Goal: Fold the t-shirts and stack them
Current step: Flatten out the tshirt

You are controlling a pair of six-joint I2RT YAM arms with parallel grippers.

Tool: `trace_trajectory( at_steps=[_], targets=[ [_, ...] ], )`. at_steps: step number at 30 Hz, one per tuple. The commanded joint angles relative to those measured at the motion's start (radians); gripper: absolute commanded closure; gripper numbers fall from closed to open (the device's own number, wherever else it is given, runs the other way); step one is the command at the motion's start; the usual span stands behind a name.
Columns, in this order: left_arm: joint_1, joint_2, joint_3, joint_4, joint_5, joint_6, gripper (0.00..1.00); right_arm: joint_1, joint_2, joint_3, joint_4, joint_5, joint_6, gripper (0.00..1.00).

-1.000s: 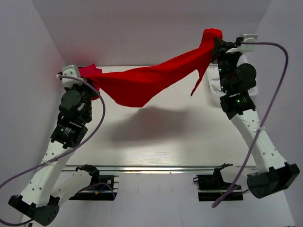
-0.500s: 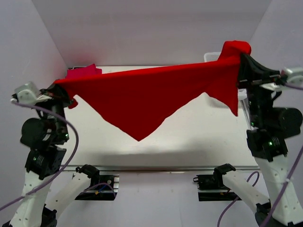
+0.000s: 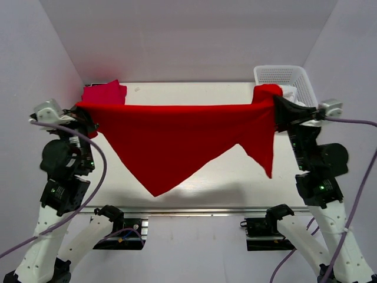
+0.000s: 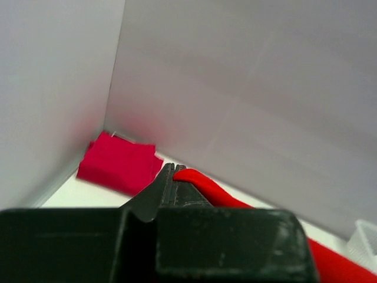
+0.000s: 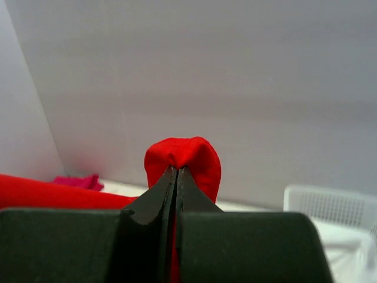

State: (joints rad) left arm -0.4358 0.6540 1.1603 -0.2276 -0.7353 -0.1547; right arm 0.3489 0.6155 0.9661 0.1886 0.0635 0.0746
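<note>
The lower edge of the bright red t-shirt slants up from its hanging point, so I need to first lay the t-shirt down and then take that point (image 3: pixel 154 191) with my left gripper.
The bright red t-shirt (image 3: pixel 177 135) hangs stretched in the air between both grippers, its lower part sagging to a point above the table. My left gripper (image 3: pixel 82 111) is shut on its left end, seen as a red fold (image 4: pixel 203 187) at the fingertips. My right gripper (image 3: pixel 275 106) is shut on its right end, a red bunch (image 5: pixel 184 158) over the closed jaws. The pinkish crimson t-shirt (image 3: pixel 104 92) lies folded at the back left corner; it also shows in the left wrist view (image 4: pixel 118 164).
A white mesh basket (image 3: pixel 283 75) stands at the back right of the table, also in the right wrist view (image 5: pixel 330 203). White walls enclose the table (image 3: pixel 235 177) on the left, back and right.
Both arms have moved apart and then lowered, pulling the red shirt from a slack drape into a taut spread. The basket, partly hidden before, now shows.
</note>
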Motion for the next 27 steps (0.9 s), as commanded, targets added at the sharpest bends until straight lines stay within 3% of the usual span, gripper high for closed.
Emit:
trace_trajectory(
  at_steps=[1,9,19,23,27],
  targets=[
    [0.003,0.036,-0.077,0.034,-0.061,-0.034,1.00,-0.004,0.029,-0.091,0.074,0.071,0.086,1.00],
    [0.014,0.258,-0.232,0.154,-0.079,-0.086,1.00,-0.005,0.220,-0.227,0.149,0.128,0.168,1.00],
    [0.068,0.608,-0.119,0.224,-0.105,-0.074,1.00,-0.011,0.579,-0.091,0.201,0.261,0.122,1.00],
    [0.078,0.604,-0.096,0.189,-0.139,-0.085,1.00,-0.011,0.590,-0.033,0.173,0.259,0.096,1.00],
    [0.078,0.458,-0.154,0.214,-0.108,-0.085,1.00,-0.011,0.492,-0.064,0.175,0.191,0.085,1.00]
  ],
)
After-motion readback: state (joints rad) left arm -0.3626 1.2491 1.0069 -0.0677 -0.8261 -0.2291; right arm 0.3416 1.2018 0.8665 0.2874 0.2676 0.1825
